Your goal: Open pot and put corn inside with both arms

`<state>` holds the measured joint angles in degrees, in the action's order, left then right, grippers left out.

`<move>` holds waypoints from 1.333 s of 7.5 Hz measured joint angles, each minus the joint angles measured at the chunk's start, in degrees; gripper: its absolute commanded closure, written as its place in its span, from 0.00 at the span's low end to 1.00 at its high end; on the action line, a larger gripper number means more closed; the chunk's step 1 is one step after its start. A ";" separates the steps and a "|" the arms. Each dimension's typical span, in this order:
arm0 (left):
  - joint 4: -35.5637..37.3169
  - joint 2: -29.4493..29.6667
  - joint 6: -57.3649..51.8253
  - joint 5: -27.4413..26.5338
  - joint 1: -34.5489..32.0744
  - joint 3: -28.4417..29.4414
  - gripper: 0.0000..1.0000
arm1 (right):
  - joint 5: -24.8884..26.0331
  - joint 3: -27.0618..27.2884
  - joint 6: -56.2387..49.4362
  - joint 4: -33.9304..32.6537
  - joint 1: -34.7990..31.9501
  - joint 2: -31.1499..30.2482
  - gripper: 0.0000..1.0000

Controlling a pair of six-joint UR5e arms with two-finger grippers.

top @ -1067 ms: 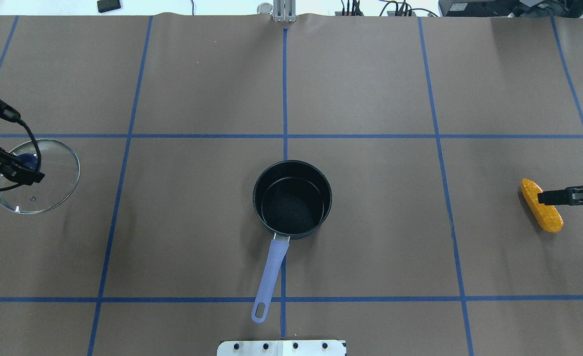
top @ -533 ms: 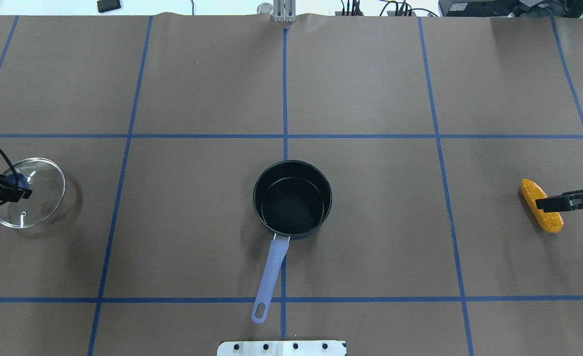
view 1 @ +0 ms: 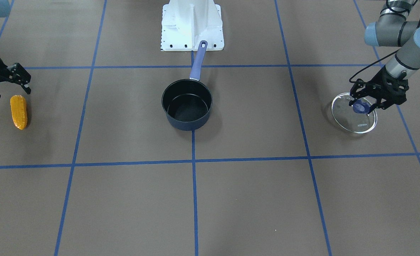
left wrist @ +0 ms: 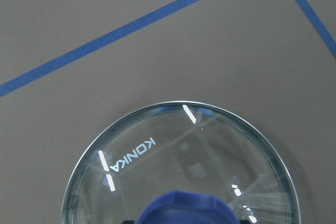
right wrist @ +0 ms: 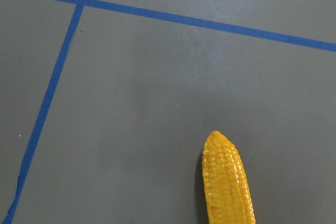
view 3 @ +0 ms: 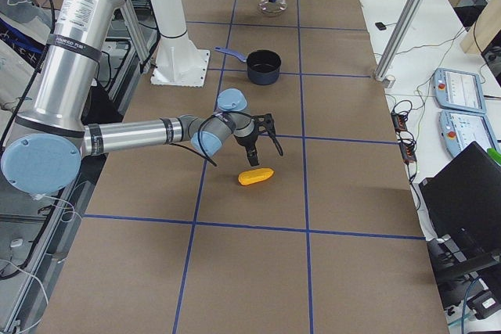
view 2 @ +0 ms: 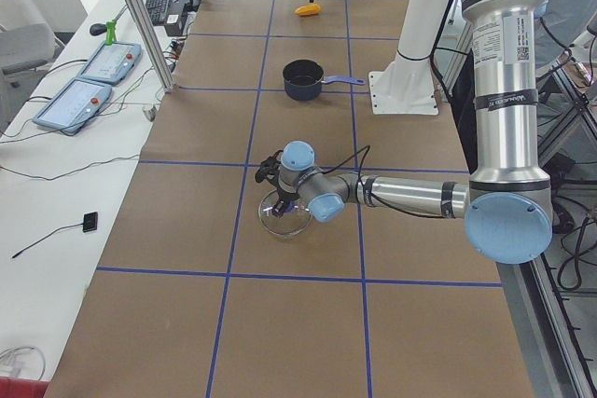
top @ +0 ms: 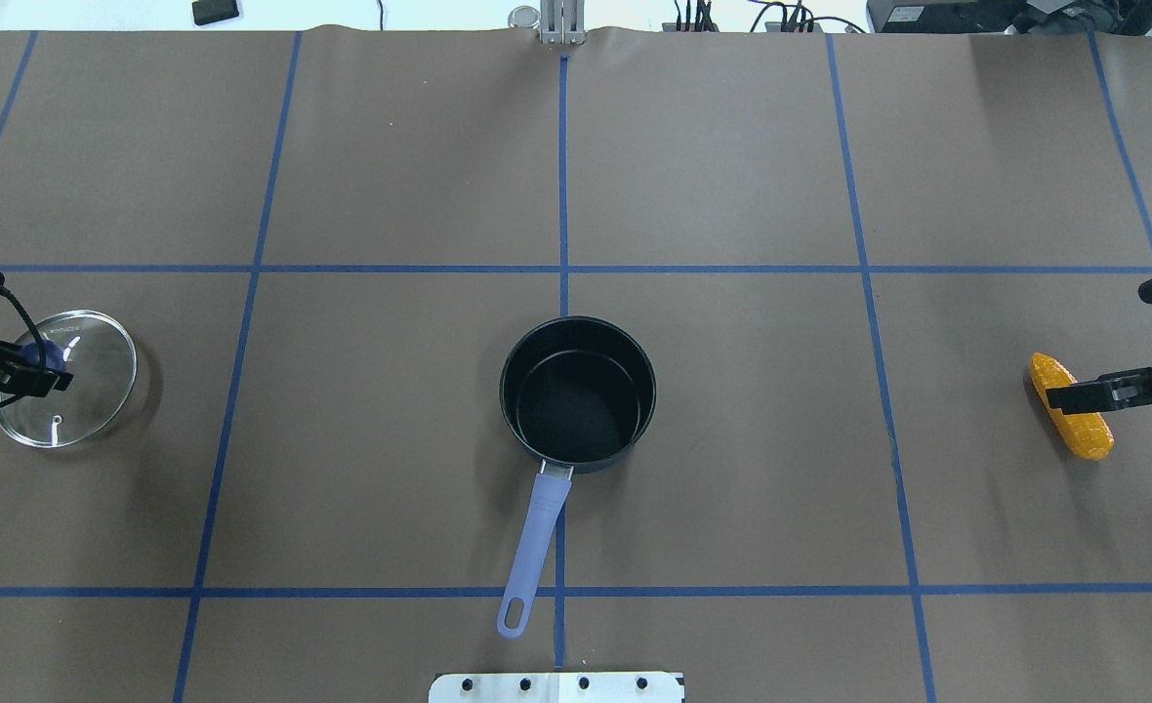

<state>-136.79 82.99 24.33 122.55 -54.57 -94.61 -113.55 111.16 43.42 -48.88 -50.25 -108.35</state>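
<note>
My right gripper will move out from the near end next. It should then close around the middle of the orange-yellow corn (view 1: 19,112) (right wrist: 228,191), leaving the corn's far end free.
The black pot (top: 576,391) stands open at the table's centre, its purple handle (top: 535,547) pointing toward my base; it also shows in the front view (view 1: 187,105). Its glass lid (top: 83,391) with a blue knob is held just above the table at the far left (view 1: 356,122). My left gripper (view 1: 362,106) is shut on that knob, which fills the bottom of the left wrist view (left wrist: 184,211). The orange-yellow corn (top: 1084,430) lies at the far right (view 1: 19,112). My right gripper (view 1: 13,94) is open and hovers just above the corn's near end (right wrist: 228,182).
The white base block (view 1: 192,25) sits at the table's near edge behind the pot handle. Blue tape lines (top: 563,186) divide the brown table cover. A side bench with control pendants (view 2: 89,81) runs along the far edge.
My left gripper is lowering the lid toward the table at the far left. My right gripper has shifted slightly over the corn; the corn has not moved.
</note>
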 measured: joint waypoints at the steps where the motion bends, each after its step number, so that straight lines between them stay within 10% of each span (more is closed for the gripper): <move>1: 0.07 0.17 0.06 0.04 0.00 -0.10 0.01 | -0.02 -0.24 -0.03 0.02 0.03 0.15 0.00; 10: 16.49 6.81 -14.13 10.51 -16.72 -0.71 0.01 | 0.78 -10.28 -5.91 0.64 -0.36 5.21 0.03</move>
<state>-120.30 89.80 10.20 133.05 -71.29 -95.32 -112.77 100.88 37.51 -48.24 -50.60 -103.14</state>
